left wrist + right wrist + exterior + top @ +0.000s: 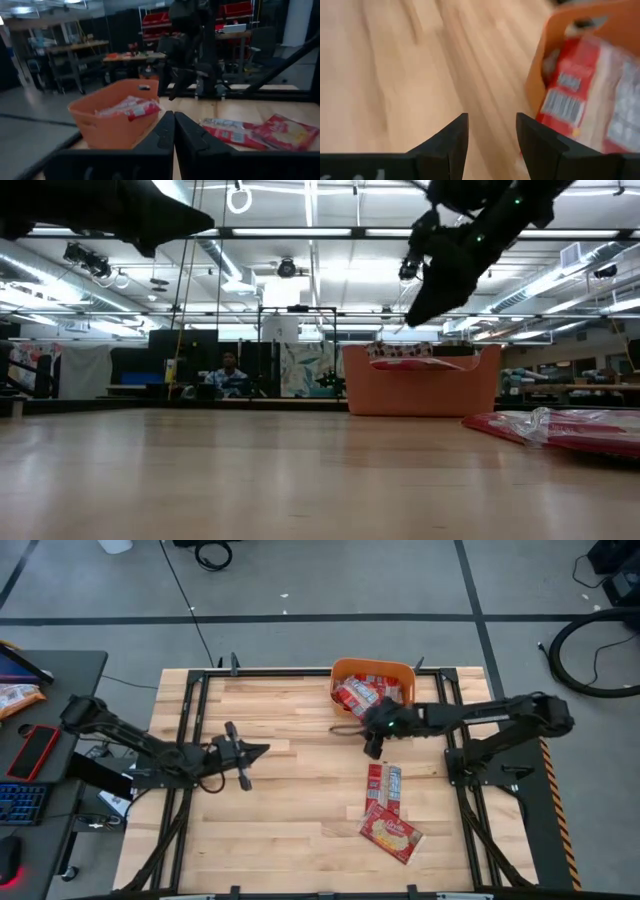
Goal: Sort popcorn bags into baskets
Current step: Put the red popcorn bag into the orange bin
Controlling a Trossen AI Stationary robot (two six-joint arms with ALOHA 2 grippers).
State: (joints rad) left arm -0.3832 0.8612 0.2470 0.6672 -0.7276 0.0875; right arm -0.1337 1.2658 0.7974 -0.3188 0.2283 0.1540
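Note:
My right gripper will next go to the narrow popcorn bag in front of the orange basket and close on its white-label side edge [398, 786].
The orange basket [372, 673] stands at the table's far edge with several red popcorn bags [357, 695] in it. It also shows in the low view [420, 385] and the left wrist view [110, 125]. Two more bags lie flat on the table nearer the front: a narrow one [384, 788] and a wider one with a yellow centre [392, 833]. My right gripper [372, 747] hangs open and empty above the wood just near of the basket, whose wall [540, 75] shows beside its fingers. My left gripper [258, 752] waits shut at the table's left middle, touching nothing.
A side table on the left carries a red phone [35, 752], an orange-and-white snack packet [15, 695] and a keyboard [20, 802]. Bare wood lies between the two grippers. A person [230, 370] sits far off in the room behind the table.

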